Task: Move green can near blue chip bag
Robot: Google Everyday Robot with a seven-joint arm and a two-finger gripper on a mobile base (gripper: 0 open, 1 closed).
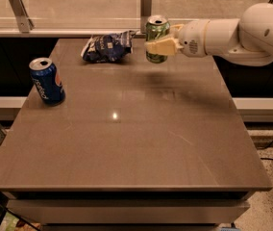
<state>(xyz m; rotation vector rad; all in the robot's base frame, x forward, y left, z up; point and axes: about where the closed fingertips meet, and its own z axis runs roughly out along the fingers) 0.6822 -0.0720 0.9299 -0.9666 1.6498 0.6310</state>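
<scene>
I'll use my gripper to stand the green can on the table (pixel 148 64) close beside the blue chip bag, near the table's far edge.
The green can (pixel 156 32) has a silver top and is held upright just above the table, near its far edge. My gripper (pixel 161 44) comes in from the right on a white arm and is shut on the can's sides. The blue chip bag (pixel 107 47) lies crumpled on the table just left of the can, a short gap between them.
A blue Pepsi can (pixel 47 81) stands upright at the table's left side. The grey-brown table (pixel 127 143) stretches toward me. A glass barrier with metal posts (pixel 146 4) runs behind the far edge. My white arm (pixel 242 32) spans the table's right rear.
</scene>
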